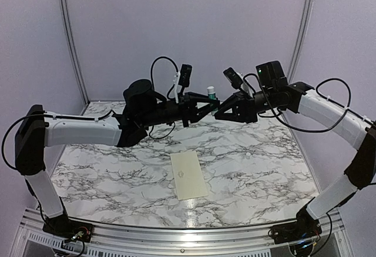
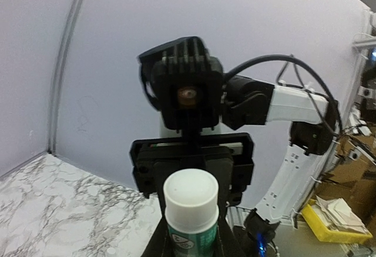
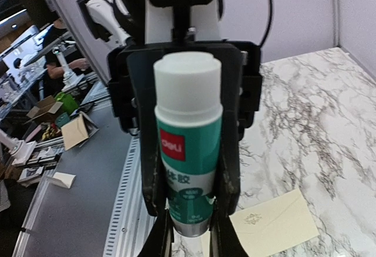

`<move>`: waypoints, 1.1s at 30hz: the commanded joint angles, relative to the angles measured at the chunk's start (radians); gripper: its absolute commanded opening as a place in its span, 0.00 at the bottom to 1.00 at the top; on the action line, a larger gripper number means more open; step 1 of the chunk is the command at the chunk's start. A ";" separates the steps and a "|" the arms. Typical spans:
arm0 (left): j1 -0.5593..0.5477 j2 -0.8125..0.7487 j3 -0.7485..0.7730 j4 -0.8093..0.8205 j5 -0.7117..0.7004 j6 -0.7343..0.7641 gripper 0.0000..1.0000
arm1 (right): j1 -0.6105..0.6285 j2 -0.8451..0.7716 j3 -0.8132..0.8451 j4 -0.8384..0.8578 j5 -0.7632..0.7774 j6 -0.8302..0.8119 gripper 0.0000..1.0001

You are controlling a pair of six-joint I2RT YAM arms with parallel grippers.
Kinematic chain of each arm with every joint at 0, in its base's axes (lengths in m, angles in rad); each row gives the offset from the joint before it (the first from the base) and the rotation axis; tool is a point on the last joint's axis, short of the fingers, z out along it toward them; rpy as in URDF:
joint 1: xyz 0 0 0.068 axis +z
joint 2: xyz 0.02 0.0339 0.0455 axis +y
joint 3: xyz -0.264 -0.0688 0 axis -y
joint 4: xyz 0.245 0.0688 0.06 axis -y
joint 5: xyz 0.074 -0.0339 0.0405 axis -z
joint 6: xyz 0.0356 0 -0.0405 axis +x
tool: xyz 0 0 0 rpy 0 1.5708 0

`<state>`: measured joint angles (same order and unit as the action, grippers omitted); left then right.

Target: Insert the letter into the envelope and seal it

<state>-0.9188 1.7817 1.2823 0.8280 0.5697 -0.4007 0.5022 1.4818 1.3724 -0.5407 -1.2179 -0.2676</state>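
The left gripper holds the glue tube (image 3: 191,227), so next the right gripper should back away from it while the left gripper keeps its hold.
Above the table's far middle, both grippers meet on a white-and-green glue tube (image 1: 211,93) with a white cap. My left gripper (image 1: 205,105) is shut on the glue tube (image 2: 191,213), its jaws flanking the green body in the left wrist view. My right gripper (image 3: 191,236) faces it, and its fingertips press both sides of the glue tube's (image 3: 188,145) base. The cream envelope (image 1: 189,175) lies flat on the marble below them, and the envelope (image 3: 273,225) also shows under the right gripper.
The marble table (image 1: 117,169) is bounded by pale walls at the back and sides and a metal rail (image 1: 176,233) at the near edge. Cables loop above both wrists.
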 commanded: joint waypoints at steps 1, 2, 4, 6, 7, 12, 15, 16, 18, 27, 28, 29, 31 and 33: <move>-0.053 -0.031 -0.058 0.008 -0.405 0.068 0.00 | 0.018 -0.045 0.036 0.080 0.318 0.086 0.04; -0.073 -0.021 -0.055 0.008 -0.534 0.073 0.00 | 0.024 -0.052 0.030 0.088 0.452 0.094 0.00; -0.099 0.004 -0.034 0.007 -0.693 0.049 0.00 | 0.027 -0.056 0.020 0.103 0.600 0.138 0.00; -0.111 0.037 -0.001 0.005 -0.770 0.005 0.00 | 0.027 -0.047 0.018 0.102 0.662 0.163 0.01; -0.113 0.054 0.018 0.005 -0.780 -0.012 0.00 | 0.027 -0.046 0.013 0.105 0.674 0.175 0.02; -0.114 0.093 0.078 -0.004 -0.775 -0.038 0.00 | 0.027 -0.057 -0.020 0.118 0.676 0.201 0.11; -0.112 0.079 0.066 -0.015 -0.780 -0.014 0.00 | 0.019 -0.086 -0.027 0.105 0.655 0.169 0.25; -0.110 0.070 0.055 -0.018 -0.780 -0.005 0.00 | 0.010 -0.100 -0.026 0.098 0.638 0.154 0.29; -0.102 0.044 0.027 -0.026 -0.759 0.018 0.00 | -0.023 -0.130 -0.029 0.083 0.593 0.122 0.35; -0.006 -0.040 -0.076 -0.097 -0.305 0.052 0.03 | -0.116 -0.164 0.032 0.007 0.333 -0.007 0.52; -0.004 -0.044 -0.077 -0.105 -0.250 0.066 0.04 | -0.116 -0.157 0.031 0.017 0.289 0.002 0.55; -0.004 -0.046 -0.076 -0.115 -0.202 0.083 0.05 | -0.116 -0.147 0.031 0.026 0.227 0.013 0.56; -0.004 -0.053 -0.076 -0.129 -0.141 0.100 0.05 | -0.110 -0.118 0.031 0.052 0.153 0.050 0.58; -0.005 -0.059 -0.080 -0.136 -0.104 0.108 0.08 | -0.097 -0.084 0.037 0.067 0.097 0.074 0.59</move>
<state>-0.9138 1.7771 1.2114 0.7197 0.2699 -0.3428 0.3889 1.3403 1.3670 -0.4984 -0.9314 -0.2321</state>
